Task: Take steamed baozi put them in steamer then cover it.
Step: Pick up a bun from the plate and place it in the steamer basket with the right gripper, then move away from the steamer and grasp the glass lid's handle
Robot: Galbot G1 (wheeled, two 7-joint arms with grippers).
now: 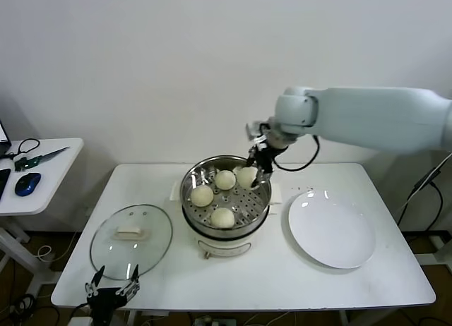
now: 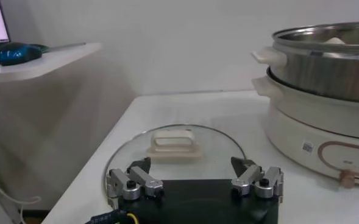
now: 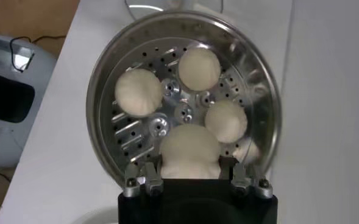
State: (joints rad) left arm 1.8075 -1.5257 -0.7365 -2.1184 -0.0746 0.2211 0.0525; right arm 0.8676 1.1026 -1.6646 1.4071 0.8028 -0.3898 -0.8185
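Observation:
Next, my right gripper lets go of the fourth baozi on the perforated tray's bare side (image 1: 246,195) (image 3: 182,151) facing the white plate.
The steamer (image 1: 263,202) stands mid-table, a shiny steel pot on a white base, also in the right wrist view (image 3: 100,79) and the left wrist view (image 2: 325,67). Three baozi (image 1: 225,179) (image 1: 202,195) (image 1: 223,217) lie on its perforated tray. My right gripper (image 1: 256,172) reaches into the pot's far right side, shut on the fourth baozi (image 3: 189,152), which sits low over the tray between the fingers. My left gripper (image 1: 113,287) is open and empty at the table's front left edge, just before the glass lid (image 1: 131,240).
The glass lid (image 2: 216,146) with its white handle lies flat left of the steamer. A white plate (image 1: 332,231) lies bare right of the steamer. A small side table (image 1: 42,178) with a mouse and scissors stands at far left.

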